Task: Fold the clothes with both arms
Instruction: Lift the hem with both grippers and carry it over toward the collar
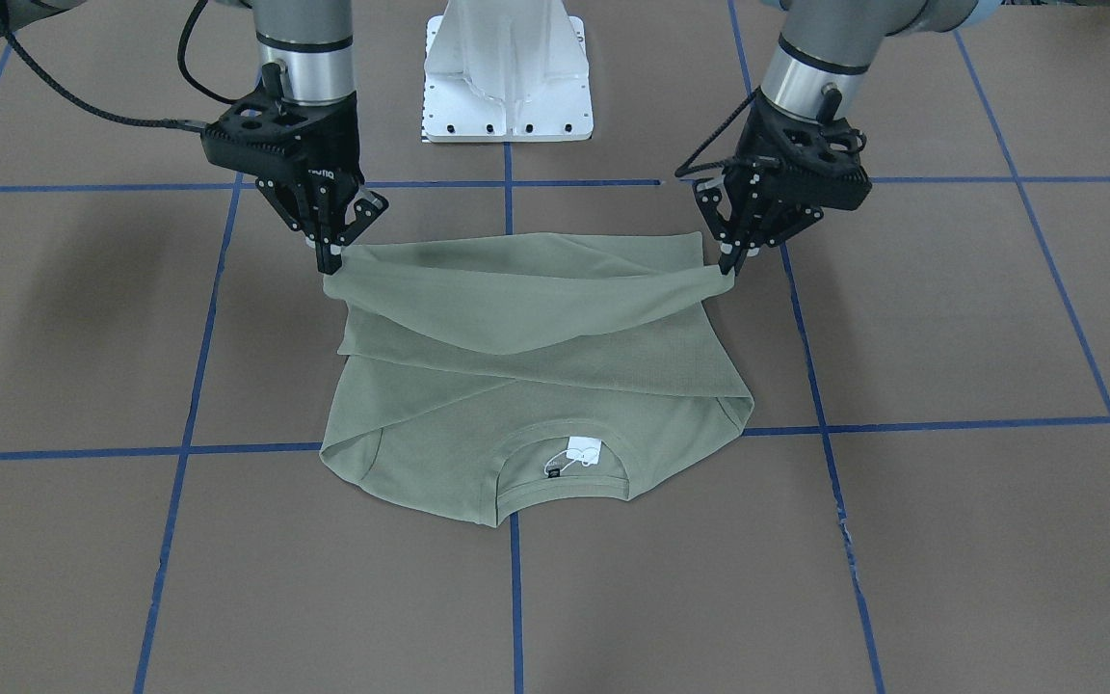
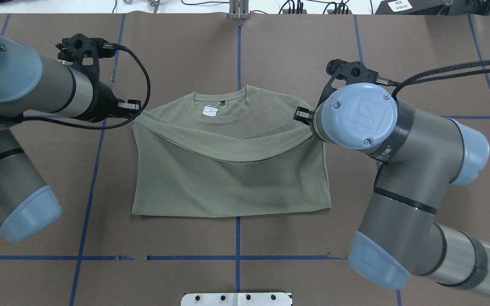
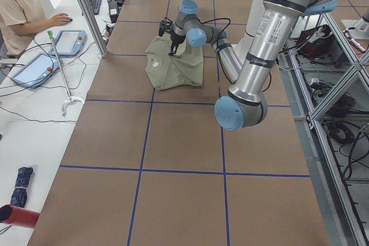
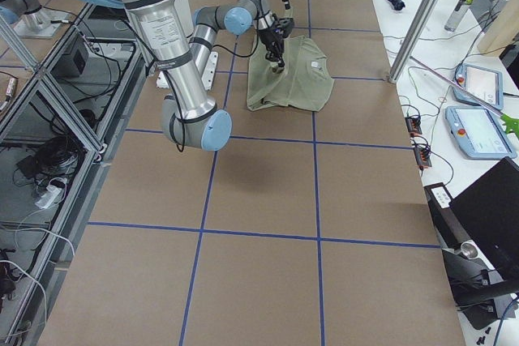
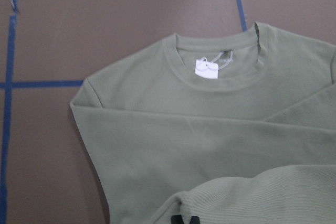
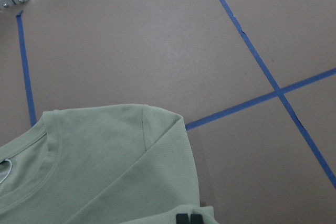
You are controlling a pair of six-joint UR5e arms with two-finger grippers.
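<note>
My left gripper has the hem corner. It will let go of it on the shirt's shoulder edge (image 1: 741, 433) (image 5: 85, 82) beside the blue tape line.
The sage-green shirt (image 1: 536, 405) lies on the brown table with its sleeves folded in, collar and white tag (image 1: 574, 453) away from the robot. My left gripper (image 1: 728, 262) and right gripper (image 1: 329, 258) are each shut on a corner of the hem and hold it stretched above the body of the shirt. In the overhead view the lifted hem (image 2: 228, 146) sags between the left gripper (image 2: 136, 109) and the right gripper (image 2: 299, 114), just short of the collar. The left wrist view shows the collar (image 5: 215, 80), the right wrist view a shoulder (image 6: 157, 129).
The white pedestal base (image 1: 507, 87) stands behind the shirt on the robot's side. Blue tape lines (image 1: 516, 598) mark the table into squares. An operator (image 3: 20, 4) sits at a side desk with tablets (image 3: 69, 41) beyond the table's edge.
</note>
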